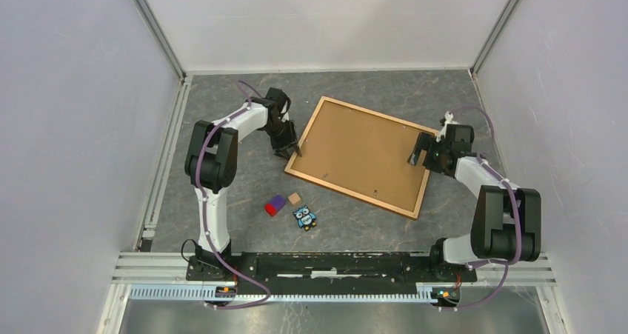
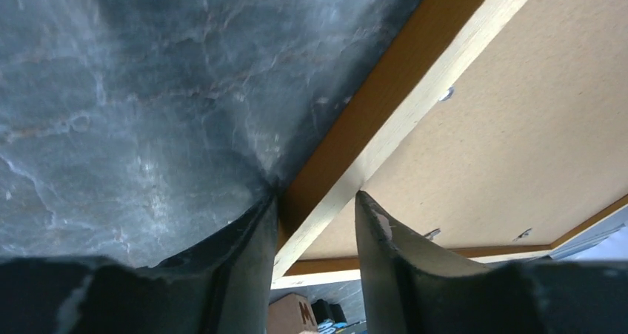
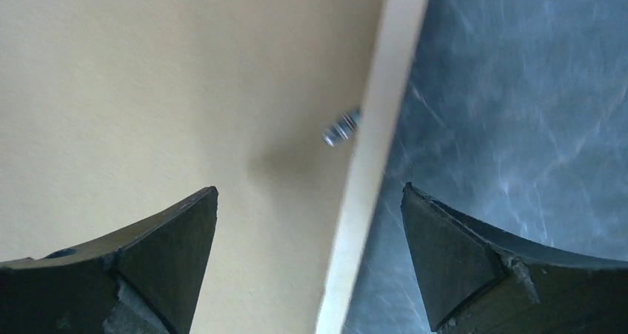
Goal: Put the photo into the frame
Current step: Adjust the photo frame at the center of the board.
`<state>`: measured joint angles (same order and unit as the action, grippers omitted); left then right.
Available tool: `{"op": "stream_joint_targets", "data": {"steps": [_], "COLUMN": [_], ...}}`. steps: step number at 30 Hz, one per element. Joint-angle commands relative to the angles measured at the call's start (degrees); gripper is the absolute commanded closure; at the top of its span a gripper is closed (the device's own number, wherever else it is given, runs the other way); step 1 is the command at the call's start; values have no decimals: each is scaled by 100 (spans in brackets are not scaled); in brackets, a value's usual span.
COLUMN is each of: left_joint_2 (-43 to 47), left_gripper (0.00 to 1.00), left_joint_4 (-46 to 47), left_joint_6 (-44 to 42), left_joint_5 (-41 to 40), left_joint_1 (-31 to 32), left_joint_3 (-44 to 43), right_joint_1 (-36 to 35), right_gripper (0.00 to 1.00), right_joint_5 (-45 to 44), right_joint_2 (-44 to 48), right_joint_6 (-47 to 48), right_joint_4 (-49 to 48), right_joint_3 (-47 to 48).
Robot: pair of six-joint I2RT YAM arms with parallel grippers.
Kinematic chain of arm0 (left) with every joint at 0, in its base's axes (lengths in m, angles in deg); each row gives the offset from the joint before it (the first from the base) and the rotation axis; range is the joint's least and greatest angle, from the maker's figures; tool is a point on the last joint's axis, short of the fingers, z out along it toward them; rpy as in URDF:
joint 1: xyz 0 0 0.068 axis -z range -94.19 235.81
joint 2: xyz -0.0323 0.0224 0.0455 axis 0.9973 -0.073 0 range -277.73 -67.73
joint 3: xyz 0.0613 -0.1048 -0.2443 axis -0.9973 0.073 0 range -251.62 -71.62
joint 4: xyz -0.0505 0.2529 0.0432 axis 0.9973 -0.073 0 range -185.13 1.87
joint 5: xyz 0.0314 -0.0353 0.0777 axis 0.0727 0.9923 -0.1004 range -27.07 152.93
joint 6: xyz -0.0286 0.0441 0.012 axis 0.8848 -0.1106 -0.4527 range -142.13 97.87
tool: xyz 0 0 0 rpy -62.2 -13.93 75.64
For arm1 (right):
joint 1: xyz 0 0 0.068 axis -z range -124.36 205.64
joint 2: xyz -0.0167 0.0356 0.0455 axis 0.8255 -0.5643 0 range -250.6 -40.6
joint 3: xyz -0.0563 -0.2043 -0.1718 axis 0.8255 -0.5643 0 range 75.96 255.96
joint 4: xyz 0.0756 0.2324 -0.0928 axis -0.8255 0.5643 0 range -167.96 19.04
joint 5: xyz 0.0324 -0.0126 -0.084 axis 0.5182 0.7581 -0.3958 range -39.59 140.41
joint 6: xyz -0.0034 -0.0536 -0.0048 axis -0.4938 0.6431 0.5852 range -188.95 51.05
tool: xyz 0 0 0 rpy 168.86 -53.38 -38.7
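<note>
My right gripper should grip the short side within its fingers [image 3: 361, 189] and help my left gripper straighten the frame, as the frame's near long edge slants across the table.
The frame [image 1: 348, 193] lies back side up on the grey table, turned a little clockwise. The brown backing board [image 1: 363, 152] fills it. The photo is hidden. My left gripper [image 1: 290, 151] is at the frame's left rail near the near-left corner. In the left wrist view the gripper [image 2: 312, 201] is closed across the pale rail [image 2: 392, 104], one finger outside it and one over the backing [image 2: 511, 127]. My right gripper [image 1: 423, 150] is at the right rail. In the right wrist view it [image 3: 309, 201] is open wide, straddling the rail [image 3: 378, 127] without touching it.
A red and purple block [image 1: 275, 205], a small brown cube [image 1: 294, 198] and an owl toy [image 1: 304, 217] lie on the table just in front of the frame's near-left corner. Small metal tabs [image 2: 446, 94] stick out along the rails. White walls enclose the table.
</note>
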<state>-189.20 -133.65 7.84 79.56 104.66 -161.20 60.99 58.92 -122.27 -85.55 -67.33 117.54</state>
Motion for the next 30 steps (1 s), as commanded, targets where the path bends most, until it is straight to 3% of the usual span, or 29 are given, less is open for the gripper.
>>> {"op": "stream_joint_targets", "data": {"steps": [1,7,19,30], "left_joint_2": [549,573,674,725], "left_gripper": [51,61,83,92], "left_joint_4": [7,-8,361,388], "left_joint_6": [315,58,128,188], "left_joint_5": [87,56,463,605], "left_joint_1": [92,97,100,101], "left_joint_3": [692,1010,1431,1458], "right_joint_1": [277,423,507,498], "right_gripper": [2,2,7,16], "right_joint_5": [365,7,-498,-1251], "right_joint_2": [344,569,31,-964], "right_joint_6": [239,276,368,-904], "right_joint_4": [125,125,319,293], "right_joint_3": [-494,-476,257,921]}}
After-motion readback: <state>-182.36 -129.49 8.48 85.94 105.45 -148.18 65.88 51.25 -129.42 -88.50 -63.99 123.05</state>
